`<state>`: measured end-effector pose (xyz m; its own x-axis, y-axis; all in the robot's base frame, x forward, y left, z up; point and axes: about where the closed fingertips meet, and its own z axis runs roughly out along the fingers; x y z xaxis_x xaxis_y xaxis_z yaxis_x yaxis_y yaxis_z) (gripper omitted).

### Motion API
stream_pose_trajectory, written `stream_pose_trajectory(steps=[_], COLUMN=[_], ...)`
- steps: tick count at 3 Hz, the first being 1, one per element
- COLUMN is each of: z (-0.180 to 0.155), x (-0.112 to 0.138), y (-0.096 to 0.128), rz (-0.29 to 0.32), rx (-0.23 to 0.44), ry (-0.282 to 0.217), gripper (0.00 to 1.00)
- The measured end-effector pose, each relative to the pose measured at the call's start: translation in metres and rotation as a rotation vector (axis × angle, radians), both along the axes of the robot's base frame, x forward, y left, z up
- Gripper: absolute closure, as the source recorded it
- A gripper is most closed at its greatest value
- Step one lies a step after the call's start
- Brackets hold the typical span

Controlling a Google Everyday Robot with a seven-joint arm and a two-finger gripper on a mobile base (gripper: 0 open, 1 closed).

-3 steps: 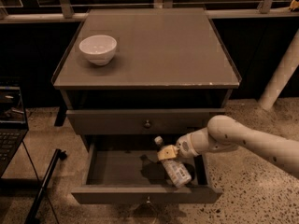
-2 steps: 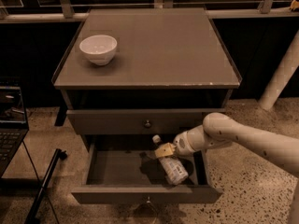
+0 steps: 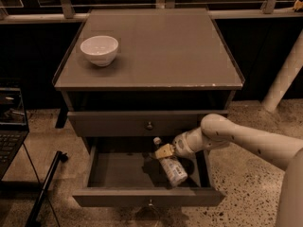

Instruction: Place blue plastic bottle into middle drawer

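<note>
I will release the blue plastic bottle on the middle drawer's bottom point(image 3: 173, 170), base near the front panel. The bottle now hangs inside the drawer's opening.
The middle drawer point(image 3: 147, 196) is pulled open below the shut upper drawer point(image 3: 142, 125). My gripper point(image 3: 164, 151) reaches in from the right over the drawer's right half. It is shut on the blue plastic bottle point(image 3: 173, 170) near its neck. The bottle is tilted, with its white cap point(image 3: 156, 140) up and to the left and its base down toward the drawer's front right. It hangs inside the drawer's opening; I cannot tell whether it touches the drawer floor.
A white bowl point(image 3: 99, 48) stands on the cabinet top point(image 3: 161, 51) at the left. A laptop point(image 3: 8, 136) and a dark pole point(image 3: 45, 188) are on the left of the cabinet. A pale post point(image 3: 284, 74) stands at the right on the speckled floor.
My gripper and the bottle have shifted a little to the left and up inside the open drawer. The bowl and the drawers have not moved.
</note>
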<state>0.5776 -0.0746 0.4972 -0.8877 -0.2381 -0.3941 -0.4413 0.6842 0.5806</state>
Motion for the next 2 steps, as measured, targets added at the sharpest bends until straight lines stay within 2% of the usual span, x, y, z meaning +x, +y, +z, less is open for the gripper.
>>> stream_pose_trajectory(steps=[2], z=[-0.015], x=[0.0021], y=[-0.0086], rz=[-0.08], rx=[-0.022], ry=[-0.004], gripper=[1.0])
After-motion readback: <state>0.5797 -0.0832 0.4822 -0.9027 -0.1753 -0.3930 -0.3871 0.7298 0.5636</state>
